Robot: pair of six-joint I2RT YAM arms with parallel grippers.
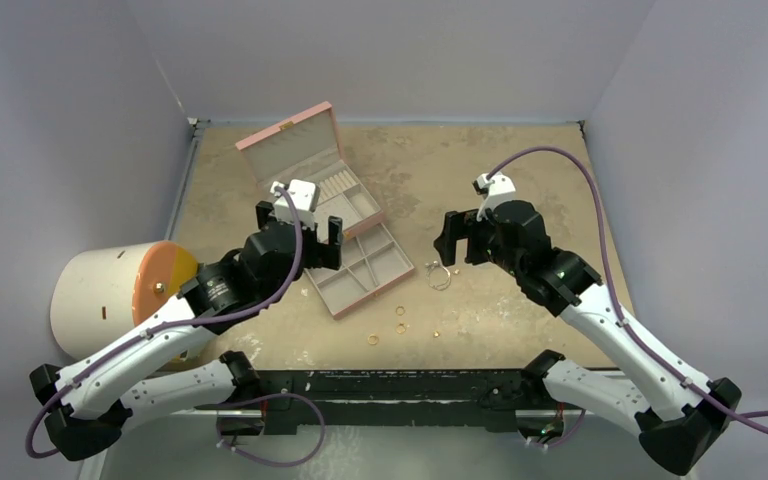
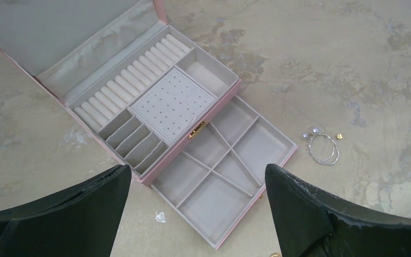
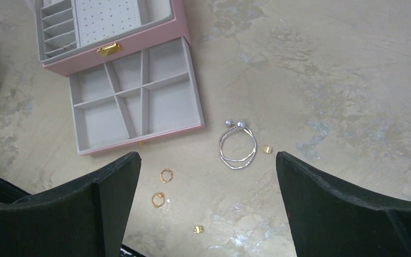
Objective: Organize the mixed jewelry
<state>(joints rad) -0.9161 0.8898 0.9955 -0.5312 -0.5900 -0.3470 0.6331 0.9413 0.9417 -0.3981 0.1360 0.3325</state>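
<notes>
I will next close my right gripper on the pearls [image 1: 434, 265] [image 3: 240, 125] of the silvery hoops, which lie beside the pulled-out drawer.
The jewelry lies loose on the table right of the open pink box [image 1: 290, 140], whose drawer [image 1: 365, 272] is pulled out and empty. One silvery double-strand bracelet with pearl ends lies there and also shows in the right wrist view [image 3: 238, 147] and the left wrist view [image 2: 322, 149]. Three gold rings [image 3: 166, 175] [image 3: 158, 199] and two gold studs [image 3: 198, 229] [image 3: 267, 149] lie near it. My left gripper [image 1: 300, 222] is open and empty above the drawer [image 2: 243, 213]. My right gripper [image 1: 465, 235] is open and empty above the bracelet and rings [image 3: 207, 160].
A white cylinder with an orange face [image 1: 110, 290] lies at the table's left edge. A tiny clear bit [image 2: 160, 216] lies on the table left of the drawer. Grey walls close the table on three sides. A black bar [image 1: 390, 385] runs along the near edge.
</notes>
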